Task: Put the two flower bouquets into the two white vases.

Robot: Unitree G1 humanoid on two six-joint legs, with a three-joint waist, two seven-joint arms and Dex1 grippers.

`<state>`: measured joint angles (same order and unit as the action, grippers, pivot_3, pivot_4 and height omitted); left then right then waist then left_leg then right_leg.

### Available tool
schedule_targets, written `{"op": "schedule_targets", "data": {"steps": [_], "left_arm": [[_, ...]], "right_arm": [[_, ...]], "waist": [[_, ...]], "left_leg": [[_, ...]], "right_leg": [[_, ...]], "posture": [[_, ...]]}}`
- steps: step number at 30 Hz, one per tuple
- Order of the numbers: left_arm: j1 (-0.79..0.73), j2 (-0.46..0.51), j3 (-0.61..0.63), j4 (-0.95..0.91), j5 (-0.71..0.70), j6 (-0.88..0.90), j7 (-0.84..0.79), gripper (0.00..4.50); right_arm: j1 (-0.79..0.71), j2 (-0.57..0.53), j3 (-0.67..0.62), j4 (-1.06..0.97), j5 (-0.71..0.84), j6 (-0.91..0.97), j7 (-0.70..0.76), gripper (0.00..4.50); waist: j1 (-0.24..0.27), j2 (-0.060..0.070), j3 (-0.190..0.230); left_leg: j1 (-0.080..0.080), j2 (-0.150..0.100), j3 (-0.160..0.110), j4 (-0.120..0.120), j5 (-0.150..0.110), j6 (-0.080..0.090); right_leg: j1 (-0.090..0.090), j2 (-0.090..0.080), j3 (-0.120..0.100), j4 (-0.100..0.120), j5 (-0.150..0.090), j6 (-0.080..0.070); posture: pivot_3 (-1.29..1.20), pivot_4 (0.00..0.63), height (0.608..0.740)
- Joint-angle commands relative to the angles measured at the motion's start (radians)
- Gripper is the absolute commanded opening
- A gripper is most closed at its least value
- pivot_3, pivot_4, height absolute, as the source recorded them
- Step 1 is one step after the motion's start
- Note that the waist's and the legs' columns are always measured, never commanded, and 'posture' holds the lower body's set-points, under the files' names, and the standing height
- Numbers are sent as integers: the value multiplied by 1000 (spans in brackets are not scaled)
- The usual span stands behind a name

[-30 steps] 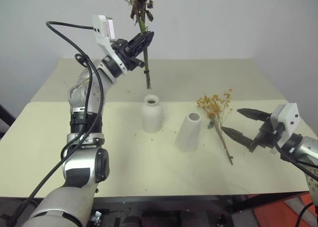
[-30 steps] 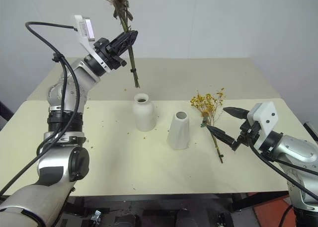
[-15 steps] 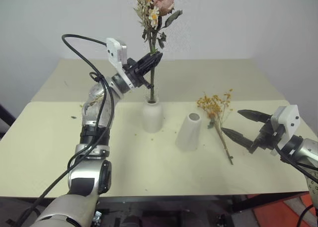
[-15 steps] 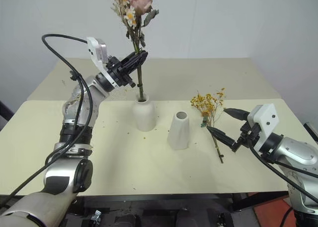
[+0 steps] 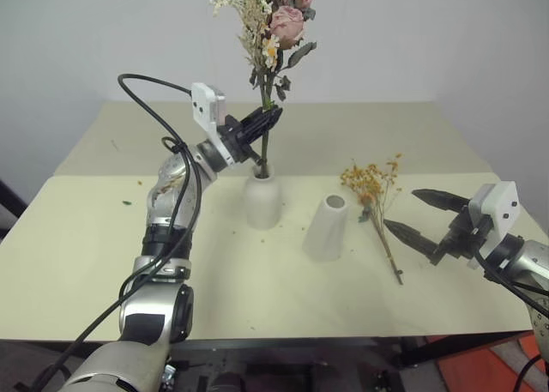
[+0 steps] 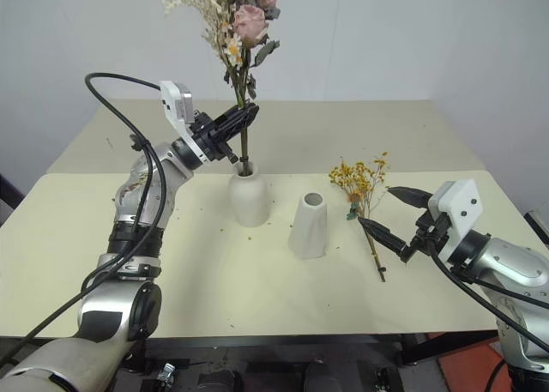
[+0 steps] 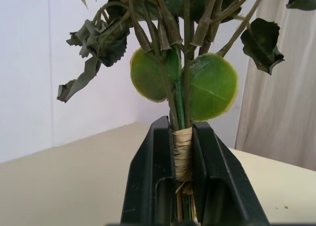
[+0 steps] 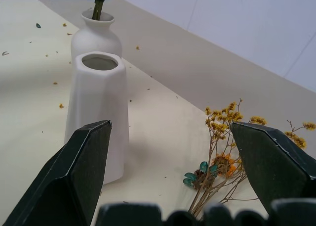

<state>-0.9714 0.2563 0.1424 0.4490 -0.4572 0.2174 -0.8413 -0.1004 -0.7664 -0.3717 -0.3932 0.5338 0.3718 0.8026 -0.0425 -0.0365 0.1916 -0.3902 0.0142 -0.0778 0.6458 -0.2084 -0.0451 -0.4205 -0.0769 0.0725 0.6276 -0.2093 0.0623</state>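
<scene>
My left gripper is to let go of the tall bouquet in the open neck of the rounded white vase (image 5: 262, 174).
The tall bouquet (image 5: 273, 27) with cream sprays, green leaves and pink blooms stands upright, its stems down in the neck of the rounded white vase (image 5: 262, 200). My left gripper (image 5: 264, 126) is shut on its stems just above the vase; the left wrist view shows the raffia-wrapped stems (image 7: 183, 154) pinched between the black fingers. The cone-shaped white vase (image 5: 326, 227) stands to the right with nothing in it. The small yellow-orange bouquet (image 5: 373, 189) lies flat on the table beside it. My right gripper (image 5: 420, 215) hovers open just right of that bouquet.
The cream table (image 5: 257, 298) carries scattered petal crumbs around the vases. A seam runs across it behind the vases, and a white wall stands behind. The table's front edge lies close below my right arm.
My left gripper has lowered the tall bouquet, so its stems went from hanging above the rounded vase to sitting inside its neck. The right gripper has stayed where it was.
</scene>
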Motion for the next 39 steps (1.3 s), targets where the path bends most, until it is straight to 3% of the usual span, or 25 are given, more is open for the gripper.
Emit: {"op": "schedule_targets", "data": {"steps": [1, 23, 39], "left_arm": [[4, 1, -6, -35, 9, -27, 1, 167], [40, 13, 2, -20, 29, -33, 15, 167], [59, -9, -14, -29, 39, -48, 36, 167]], "right_arm": [[1, 1, -39, -38, 17, -23, -8, 4500], [-71, 5, -25, -29, 100, -14, 35, 4500], [-191, -68, 1, 23, 162, 55, 116, 4500]], "waist": [[0, 0, 0], [0, 0, 0], [-1, 0, 0]], "left_leg": [[0, 0, 0, 0, 0, 0], [0, 0, 0, 0, 0, 0], [0, 0, 0, 0, 0, 0]], "right_leg": [[0, 0, 0, 0, 0, 0], [0, 0, 0, 0, 0, 0], [0, 0, 0, 0, 0, 0]], "posture": [[0, 150, 740], [0, 150, 740], [0, 150, 740]]}}
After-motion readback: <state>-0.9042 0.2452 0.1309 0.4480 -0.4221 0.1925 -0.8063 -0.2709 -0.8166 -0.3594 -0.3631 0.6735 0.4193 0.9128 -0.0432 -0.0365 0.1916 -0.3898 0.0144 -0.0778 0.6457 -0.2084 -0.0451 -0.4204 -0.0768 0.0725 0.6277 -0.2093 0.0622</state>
